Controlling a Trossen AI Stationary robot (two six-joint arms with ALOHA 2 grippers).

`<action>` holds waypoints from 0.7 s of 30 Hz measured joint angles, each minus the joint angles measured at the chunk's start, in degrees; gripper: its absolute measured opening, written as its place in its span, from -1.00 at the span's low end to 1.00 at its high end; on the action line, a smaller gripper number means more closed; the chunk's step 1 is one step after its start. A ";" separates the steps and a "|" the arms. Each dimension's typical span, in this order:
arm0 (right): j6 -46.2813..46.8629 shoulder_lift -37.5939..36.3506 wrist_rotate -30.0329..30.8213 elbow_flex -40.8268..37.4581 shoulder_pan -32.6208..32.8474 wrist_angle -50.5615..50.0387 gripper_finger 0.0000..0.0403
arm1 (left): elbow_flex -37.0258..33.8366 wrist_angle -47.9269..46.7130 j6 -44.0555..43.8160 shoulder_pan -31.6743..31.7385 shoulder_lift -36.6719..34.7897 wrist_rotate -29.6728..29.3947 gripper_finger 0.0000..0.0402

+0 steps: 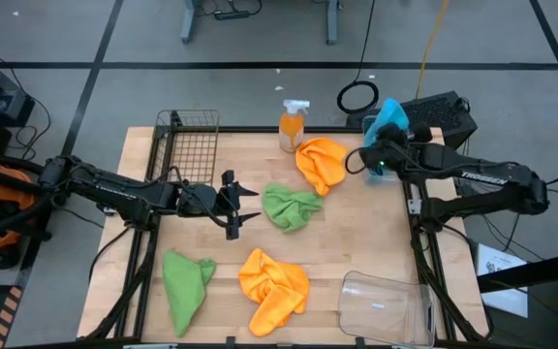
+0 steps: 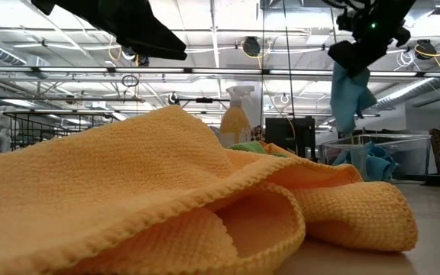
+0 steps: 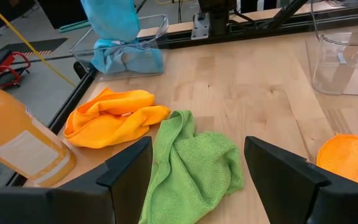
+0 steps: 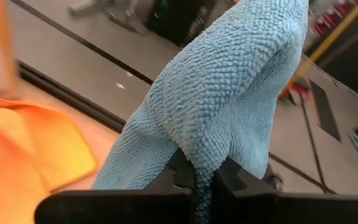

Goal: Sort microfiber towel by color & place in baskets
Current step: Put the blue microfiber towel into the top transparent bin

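Observation:
My right gripper has the blue towel, now held above the clear basket. It will let go of it in the far clear basket (image 1: 384,142), on top of the second blue towel.
My left gripper (image 1: 245,206) (image 3: 197,148) is open and hovers just left of a crumpled green towel (image 1: 292,206) (image 3: 194,165) at the table's middle. My right gripper (image 2: 363,44) (image 4: 205,177) is shut on a blue towel (image 1: 390,118) (image 2: 350,92) above the clear basket (image 2: 334,149) (image 3: 157,28) at the far right corner. A second blue towel (image 3: 126,57) lies in that basket. Lying loose on the table are another green towel (image 1: 187,286) and two orange towels (image 1: 323,163) (image 1: 274,286). My right gripper pinches a bunched fold of the blue towel (image 4: 207,158) between its two fingers (image 4: 182,171). The towel is lifted clear and hangs slack below the gripper (image 2: 351,114), above the clear basket.
A black wire mesh basket (image 1: 190,145) stands at the far left corner and a second clear basket (image 1: 386,305) at the near right. An orange spray bottle (image 1: 294,126) stands at the far edge beside the orange towel. Bare wood (image 1: 376,228) lies at centre right.

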 joint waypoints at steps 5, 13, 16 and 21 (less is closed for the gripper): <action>1.87 0.98 -1.81 -0.01 -4.34 -3.58 -0.99 | -0.02 0.00 0.06 0.00 0.02 0.00 0.30; 2.09 3.73 -6.39 -5.58 -10.11 -2.97 -0.99 | -0.02 0.00 0.14 0.00 0.09 0.02 0.30; 1.59 4.89 -8.11 -7.75 -11.99 -1.41 -0.99 | -0.02 0.00 0.14 0.00 0.09 0.02 0.30; -1.41 6.61 -11.36 -9.91 -14.67 2.63 -0.99 | -0.02 0.00 0.12 0.00 0.09 0.02 0.30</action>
